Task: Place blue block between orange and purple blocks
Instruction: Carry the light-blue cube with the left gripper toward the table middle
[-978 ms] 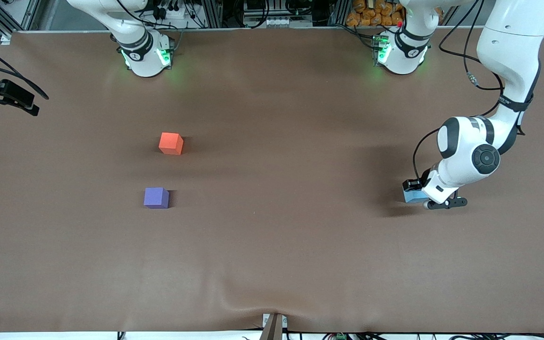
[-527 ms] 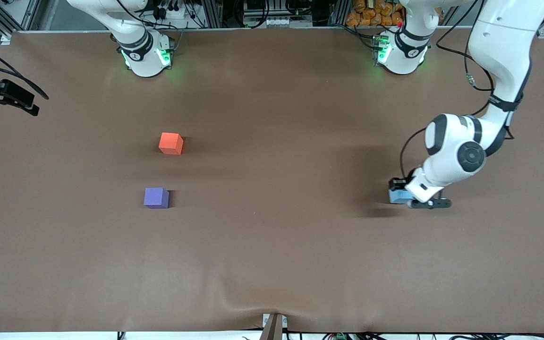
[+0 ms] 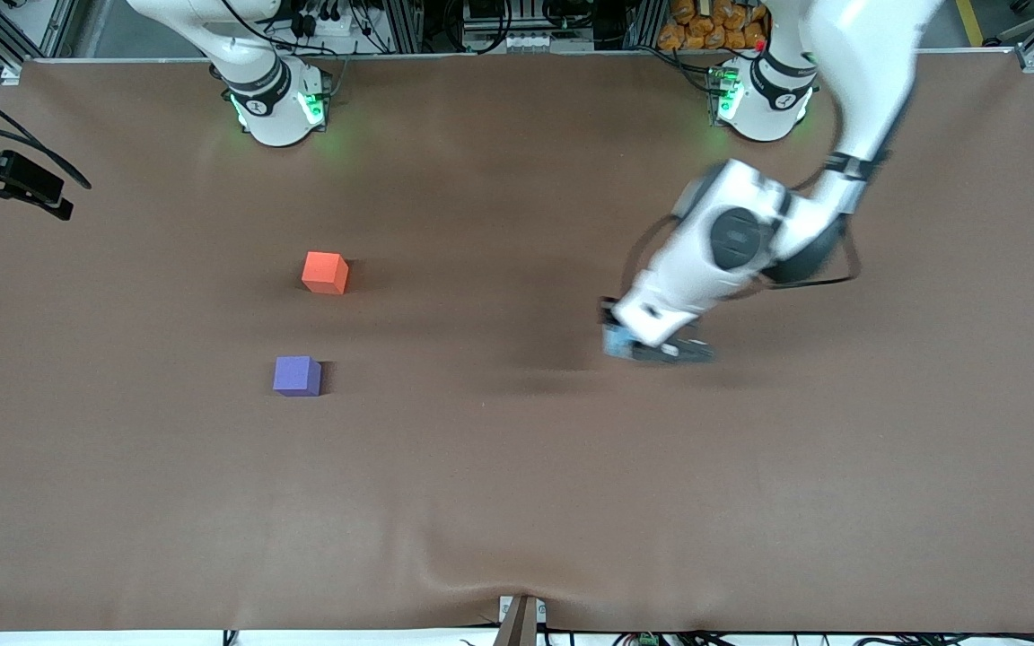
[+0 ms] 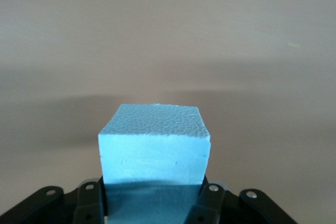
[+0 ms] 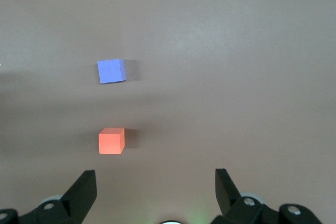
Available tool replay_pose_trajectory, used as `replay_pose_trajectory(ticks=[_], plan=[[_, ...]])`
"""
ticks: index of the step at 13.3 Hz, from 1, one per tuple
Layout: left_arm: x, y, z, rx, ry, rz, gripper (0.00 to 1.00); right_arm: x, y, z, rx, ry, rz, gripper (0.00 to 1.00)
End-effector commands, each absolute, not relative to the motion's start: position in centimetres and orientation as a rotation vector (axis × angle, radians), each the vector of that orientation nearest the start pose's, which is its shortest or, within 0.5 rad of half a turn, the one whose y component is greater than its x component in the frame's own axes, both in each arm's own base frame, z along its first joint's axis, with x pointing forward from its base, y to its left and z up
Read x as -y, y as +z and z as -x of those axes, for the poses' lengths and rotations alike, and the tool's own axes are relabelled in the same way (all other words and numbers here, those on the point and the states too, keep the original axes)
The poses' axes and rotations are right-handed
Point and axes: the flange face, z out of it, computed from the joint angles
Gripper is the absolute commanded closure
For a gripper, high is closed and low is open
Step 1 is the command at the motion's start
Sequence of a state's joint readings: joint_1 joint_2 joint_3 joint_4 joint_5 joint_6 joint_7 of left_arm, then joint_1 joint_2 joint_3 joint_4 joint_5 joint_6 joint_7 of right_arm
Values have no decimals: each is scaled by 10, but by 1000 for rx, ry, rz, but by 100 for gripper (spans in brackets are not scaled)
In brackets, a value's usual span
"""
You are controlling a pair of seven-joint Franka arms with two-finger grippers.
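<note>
I need to use my left gripper to let go of the blue block, now above the table's bare middle, on the bare mat (image 3: 449, 316), at a spot a little short of the orange block.
My left gripper (image 3: 625, 345) is shut on the blue block (image 3: 615, 341), a light sky-blue cube (image 4: 154, 145), and carries it above the bare middle of the table. The orange block (image 3: 325, 272) sits toward the right arm's end of the table, and the purple block (image 3: 297, 375) lies nearer to the front camera than it, with a gap between them. Both show in the right wrist view as the orange block (image 5: 111, 140) and the purple block (image 5: 111, 71). My right gripper (image 5: 153, 187) hangs open high over the table near its base, at the edge of the front view.
A brown mat (image 3: 517, 502) covers the table, with a wrinkle at its near edge. The black right gripper (image 3: 5, 179) juts in at the right arm's end. The arm bases (image 3: 276, 103) stand along the top edge.
The left arm has swung the blue block a long way toward the orange and purple blocks, moving fast in the last half second. The right arm and the two other blocks have not moved.
</note>
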State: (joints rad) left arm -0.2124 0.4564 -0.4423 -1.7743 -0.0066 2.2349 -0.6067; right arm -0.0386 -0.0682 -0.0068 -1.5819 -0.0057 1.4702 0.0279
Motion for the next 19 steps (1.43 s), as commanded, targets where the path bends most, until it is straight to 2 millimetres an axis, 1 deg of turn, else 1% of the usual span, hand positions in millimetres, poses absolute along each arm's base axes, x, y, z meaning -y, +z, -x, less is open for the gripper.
replay_pose_trajectory(ticks=[1,2,3,5,6,8,9,10,11,12,14,15,16,17,19], plan=[[479,317,-520,-124,177,3333,100,26,653,-515,-118,55,3125,0],[504,314,-512,-196,137,3321,100,26,653,-515,-118,55,3125,0],[529,311,-498,-221,136,3325,100,27,653,-515,-120,55,3125,0],[565,309,-483,-107,117,3337,100,26,651,-517,-121,62,3125,0],[584,307,-474,-115,109,3345,100,26,652,-517,-121,60,3125,0],[604,293,-466,-187,65,3337,100,25,652,-517,-118,60,3125,0],[610,287,-466,-190,42,3350,100,25,651,-517,-118,60,3125,0],[613,276,-468,-184,20,3372,100,25,651,-520,-118,55,3125,0],[621,263,-461,-194,6,3387,100,26,640,-530,-119,83,3125,0],[624,248,-457,-199,1,3387,100,23,643,-537,-109,74,3126,0],[624,229,-458,-202,-37,3375,100,21,638,-540,-102,93,3126,0],[625,222,-457,-212,-64,3370,88,22,629,-543,-104,141,3124,0],[623,215,-459,-212,-86,3359,84,20,620,-547,-99,170,3121,0],[627,209,-453,-217,-81,3354,84,20,611,-552,-97,196,3119,0],[627,207,-451,-207,-74,3351,81,19,596,-561,-90,225,3118,0]])
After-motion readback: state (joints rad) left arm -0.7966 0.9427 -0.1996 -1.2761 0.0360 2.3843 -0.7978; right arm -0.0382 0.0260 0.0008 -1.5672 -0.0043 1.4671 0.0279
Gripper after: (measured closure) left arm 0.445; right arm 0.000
